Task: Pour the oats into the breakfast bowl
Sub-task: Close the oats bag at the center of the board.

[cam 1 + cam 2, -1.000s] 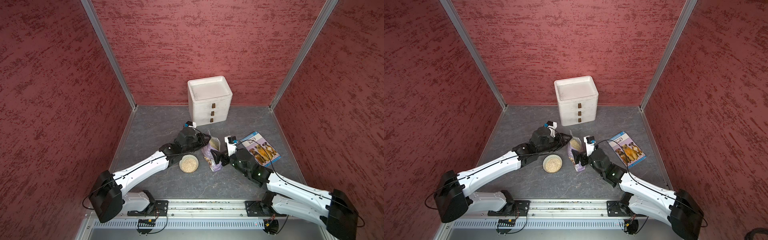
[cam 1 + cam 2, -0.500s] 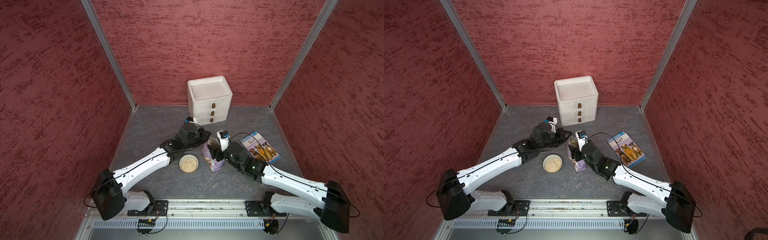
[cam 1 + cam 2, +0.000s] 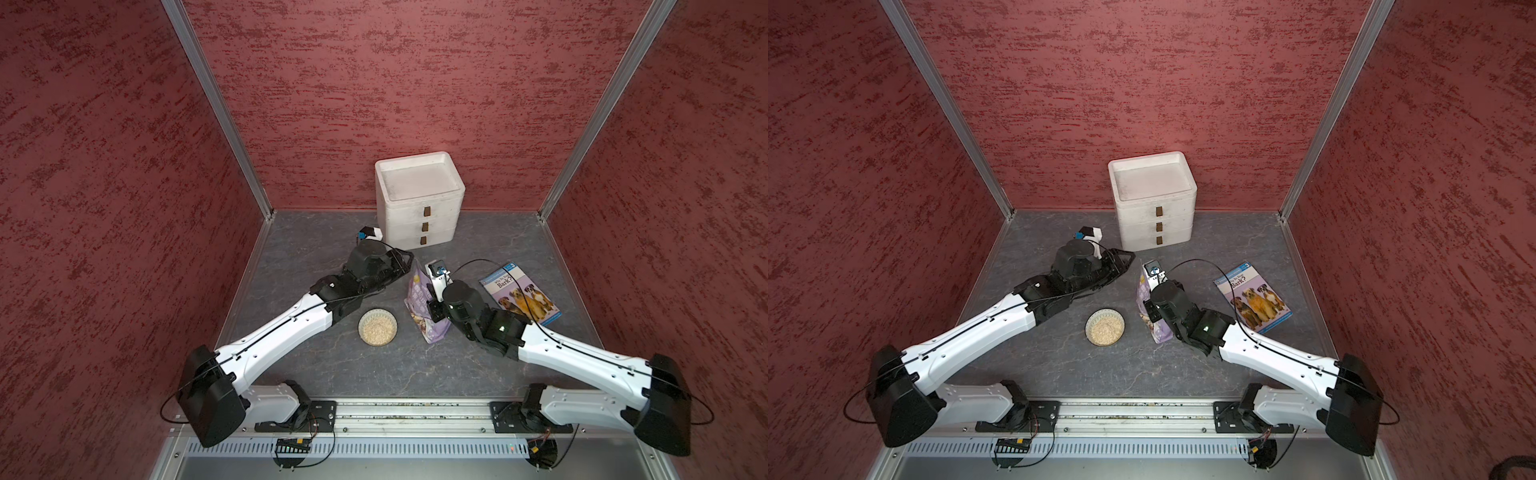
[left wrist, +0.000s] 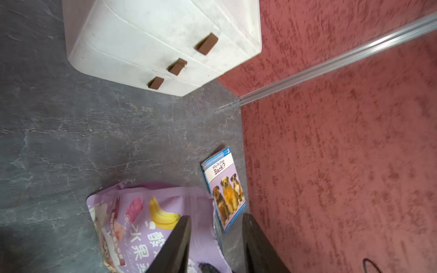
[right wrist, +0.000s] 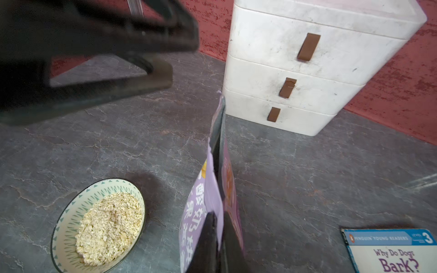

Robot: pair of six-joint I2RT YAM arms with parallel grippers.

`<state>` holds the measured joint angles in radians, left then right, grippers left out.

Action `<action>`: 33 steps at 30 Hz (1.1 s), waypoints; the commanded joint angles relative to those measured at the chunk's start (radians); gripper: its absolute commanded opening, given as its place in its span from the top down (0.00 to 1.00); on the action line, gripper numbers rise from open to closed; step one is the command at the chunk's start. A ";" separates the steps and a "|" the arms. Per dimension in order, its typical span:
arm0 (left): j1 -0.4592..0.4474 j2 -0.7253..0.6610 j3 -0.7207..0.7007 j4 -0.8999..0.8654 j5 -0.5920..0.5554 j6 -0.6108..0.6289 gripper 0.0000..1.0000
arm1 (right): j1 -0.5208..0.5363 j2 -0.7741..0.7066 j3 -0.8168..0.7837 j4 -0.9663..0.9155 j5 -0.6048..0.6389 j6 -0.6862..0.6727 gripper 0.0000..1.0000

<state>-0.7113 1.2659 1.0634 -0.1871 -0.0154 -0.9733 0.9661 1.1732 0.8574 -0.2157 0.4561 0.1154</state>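
My right gripper is pinching the pouch, whose opening gapes beyond the pinch, so it should open and pinch farther along the pouch's upper edge (image 5: 214,175) toward the drawer box.
The breakfast bowl (image 3: 361,321) (image 5: 67,214) stands on the grey floor with a heap of oats (image 3: 377,329) (image 5: 108,227) in it. Just right of it the lilac pouch (image 3: 417,296) (image 3: 1143,293) (image 4: 142,219) stands upright. My right gripper (image 5: 218,221) is shut on the pouch's upper edge, its fingers pinching the thin film. The left gripper (image 3: 409,261) (image 4: 214,228) is open beside the pouch's top corner and holds nothing; the pouch lies behind its spread fingers (image 4: 179,238).
A white plastic drawer box (image 3: 419,199) stands at the back wall, close behind both grippers. A dog-picture book (image 3: 519,297) lies flat behind the right arm. Red walls close in the left, right and back sides.
The right gripper moved in onto the pouch's top and went from open to shut on it. The left gripper let go of the pouch, opened and drew slightly back.
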 commanded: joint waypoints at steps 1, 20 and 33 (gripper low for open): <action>0.023 -0.047 -0.054 0.009 0.034 0.064 0.55 | -0.003 -0.047 0.047 -0.013 0.063 -0.010 1.00; -0.109 -0.050 -0.332 0.346 0.206 0.038 0.46 | -0.036 -0.009 0.108 -0.264 -0.023 0.219 0.55; -0.152 -0.032 -0.361 0.315 0.105 0.007 0.68 | -0.070 0.052 0.154 -0.208 -0.059 0.183 1.00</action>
<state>-0.8623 1.2659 0.7246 0.1326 0.1398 -0.9691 0.9077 1.2362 0.9966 -0.4557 0.4114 0.2996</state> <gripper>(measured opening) 0.324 0.066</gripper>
